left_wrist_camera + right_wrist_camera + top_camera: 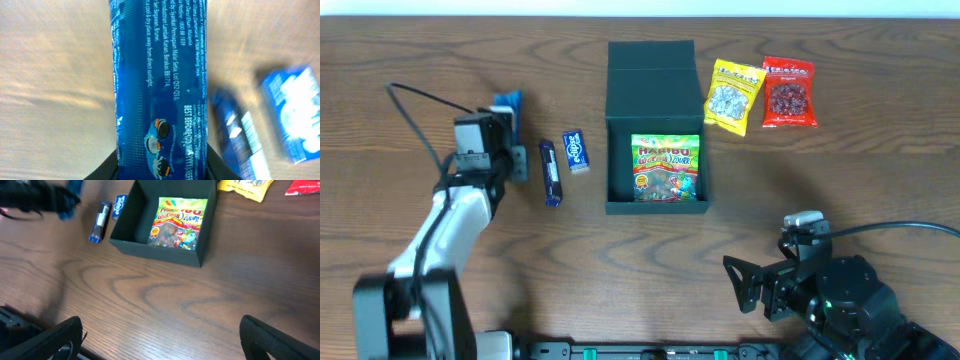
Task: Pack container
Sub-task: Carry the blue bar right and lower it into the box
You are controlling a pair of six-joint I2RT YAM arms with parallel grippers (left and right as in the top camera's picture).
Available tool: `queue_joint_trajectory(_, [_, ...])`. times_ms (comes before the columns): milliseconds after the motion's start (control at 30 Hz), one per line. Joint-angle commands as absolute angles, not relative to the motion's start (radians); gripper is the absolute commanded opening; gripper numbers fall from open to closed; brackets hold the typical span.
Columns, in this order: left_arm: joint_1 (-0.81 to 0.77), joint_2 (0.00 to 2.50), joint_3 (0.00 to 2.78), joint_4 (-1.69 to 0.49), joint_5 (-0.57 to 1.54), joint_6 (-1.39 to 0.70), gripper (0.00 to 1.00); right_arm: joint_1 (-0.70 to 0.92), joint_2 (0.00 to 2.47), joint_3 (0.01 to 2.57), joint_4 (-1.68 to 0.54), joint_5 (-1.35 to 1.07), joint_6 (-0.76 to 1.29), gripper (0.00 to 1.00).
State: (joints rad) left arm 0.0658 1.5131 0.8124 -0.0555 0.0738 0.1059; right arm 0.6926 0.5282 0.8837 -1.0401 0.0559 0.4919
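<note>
Next, my left gripper puts the blue Oreo packet down in the box [637, 163] along the gummy packet's edge nearest the dark blue bar.
The container [655, 70] is a dark green-black square box, lid flap open at the back, with a colourful gummy packet [666, 167] lying inside; it also shows in the right wrist view [131, 222]. My left gripper [508, 128] is shut on a blue Oreo packet [159, 85], held above the table at the far left. A dark blue bar [551, 172] and a small blue packet [577, 151] lie between it and the box. My right gripper [160, 340] is open and empty over the table's front right.
A yellow snack packet [734, 95] and a red snack packet [789, 92] lie to the right of the box. A black cable [420, 100] loops at the far left behind my left arm.
</note>
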Motion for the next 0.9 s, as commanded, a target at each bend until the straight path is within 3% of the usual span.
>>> queue_joint_trajectory(0, [0.030, 1.403, 0.873, -0.048, 0.080, 0.031, 0.24, 0.701, 0.525, 0.889, -1.041, 0.063, 0.481, 0.99])
queue_joint_trajectory(433, [-0.454, 1.393, 0.882, -0.068, 0.046, -0.356, 0.20, 0.701, 0.525, 0.889, -1.041, 0.063, 0.481, 0.99])
queue_joint_trajectory(733, [-0.573, 1.485, 0.882, -0.107, 0.028, -0.516, 0.17, 0.701, 0.525, 0.889, -1.041, 0.063, 0.481, 0.99])
queue_joint_trajectory(833, [-0.572, 1.485, 0.882, -0.100, 0.011, -0.529, 0.21, 0.701, 0.525, 0.889, -1.041, 0.063, 0.481, 0.99])
queue_joint_trajectory(867, [-0.572, 1.485, 0.882, -0.099, 0.012, -0.529, 0.31, 0.701, 0.525, 0.889, -1.042, 0.063, 0.481, 0.99])
